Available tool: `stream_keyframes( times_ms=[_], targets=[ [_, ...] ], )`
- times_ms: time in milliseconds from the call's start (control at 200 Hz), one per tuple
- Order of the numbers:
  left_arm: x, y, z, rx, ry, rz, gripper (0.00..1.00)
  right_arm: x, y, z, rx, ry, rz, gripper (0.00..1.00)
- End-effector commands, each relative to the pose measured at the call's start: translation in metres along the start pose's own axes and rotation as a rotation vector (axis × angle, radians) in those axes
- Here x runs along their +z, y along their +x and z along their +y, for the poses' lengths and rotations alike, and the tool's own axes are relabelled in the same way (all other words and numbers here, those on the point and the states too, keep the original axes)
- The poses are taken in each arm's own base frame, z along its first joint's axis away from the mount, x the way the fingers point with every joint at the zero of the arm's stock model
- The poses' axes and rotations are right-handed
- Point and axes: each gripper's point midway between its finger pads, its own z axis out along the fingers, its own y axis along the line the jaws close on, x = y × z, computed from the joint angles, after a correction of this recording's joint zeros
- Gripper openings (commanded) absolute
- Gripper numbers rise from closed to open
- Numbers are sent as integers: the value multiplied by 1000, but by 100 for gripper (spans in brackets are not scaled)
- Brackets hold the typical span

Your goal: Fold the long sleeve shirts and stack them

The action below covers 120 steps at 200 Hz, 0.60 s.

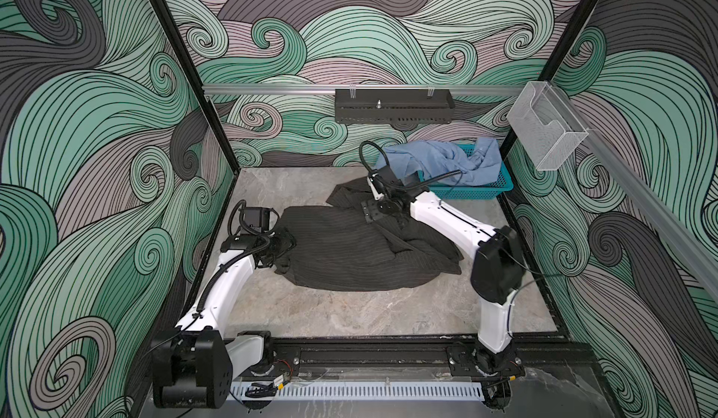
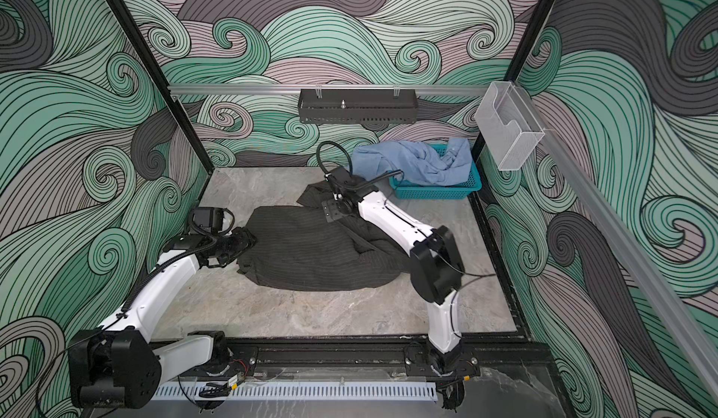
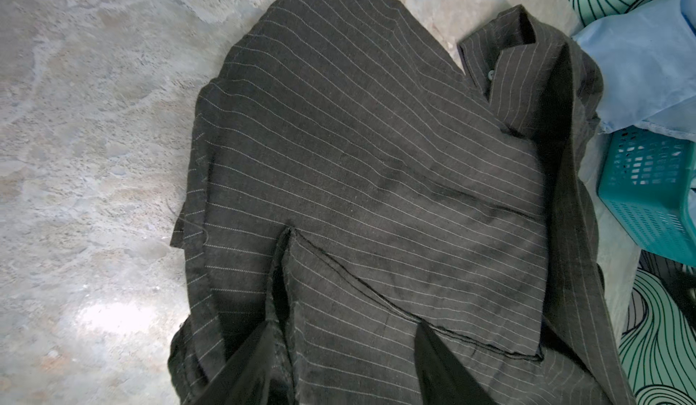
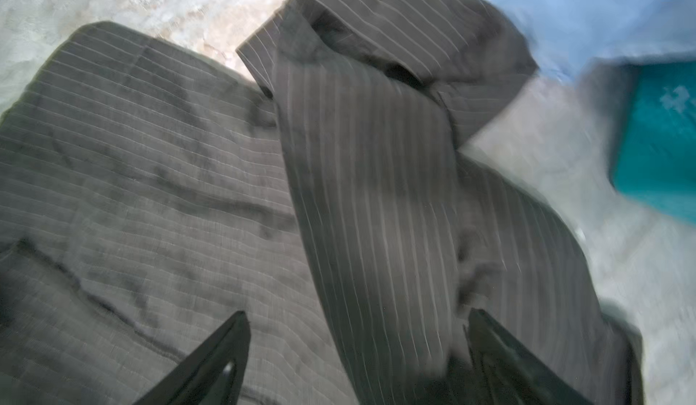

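The robot's left gripper should close on the top flap's loose edge (image 1: 292, 248) (image 3: 285, 311) on the dark charcoal shirt, near the flap's corner.
A dark charcoal pinstriped long sleeve shirt (image 1: 349, 256) (image 2: 311, 252) lies crumpled in the middle of the table, with a narrow part reaching back towards the basket. My left gripper (image 1: 285, 241) (image 3: 346, 327) rests on its left edge, open, and flat cloth (image 3: 376, 158) lies between the fingers. My right gripper (image 1: 371, 212) (image 4: 357, 312) hangs open over the back strip of that shirt (image 4: 376, 196), jaws wide apart. The light blue shirt (image 1: 439, 159) (image 2: 408, 161) is bunched in the basket.
A teal perforated basket (image 1: 478, 190) (image 2: 439, 192) stands at the back right corner. A black metal tray (image 1: 392, 105) hangs on the back rail and a white wire mesh box (image 1: 544, 132) on the right rail. Bare marble table (image 1: 330, 311) shows in front.
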Motion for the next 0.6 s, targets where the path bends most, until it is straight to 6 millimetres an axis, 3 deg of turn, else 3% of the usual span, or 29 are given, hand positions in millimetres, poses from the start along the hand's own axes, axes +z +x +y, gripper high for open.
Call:
stream_keyframes(
  times_ms=[0, 145, 255, 300, 350, 410, 440, 555, 595],
  targets=[
    [-22, -6, -8, -5, 32, -37, 63, 27, 1, 2, -104, 31, 88, 93],
    [-37, -9, -13, 9, 78, -110, 63, 66, -21, -1, -133, 107, 80, 94],
    [-46, -13, -17, 25, 107, -156, 63, 90, -31, -10, -140, 168, 61, 88],
    [-48, -12, -18, 28, 108, -156, 63, 99, -31, -14, -129, 180, 63, 80],
    [-49, -12, -18, 31, 107, -152, 63, 100, -36, -20, -92, 177, 60, 59],
    [-50, -12, -18, 32, 108, -152, 63, 88, -45, -27, -57, 185, 44, 15],
    [-50, -11, -18, 34, 108, -152, 63, 77, -51, -28, -53, 186, 28, 1],
    [-51, -11, -18, 37, 109, -151, 63, 9, -78, -18, -64, 114, -62, 0],
    [-51, -10, -18, 36, 111, -146, 63, -27, -87, -11, -70, 68, -105, 0]
  ],
)
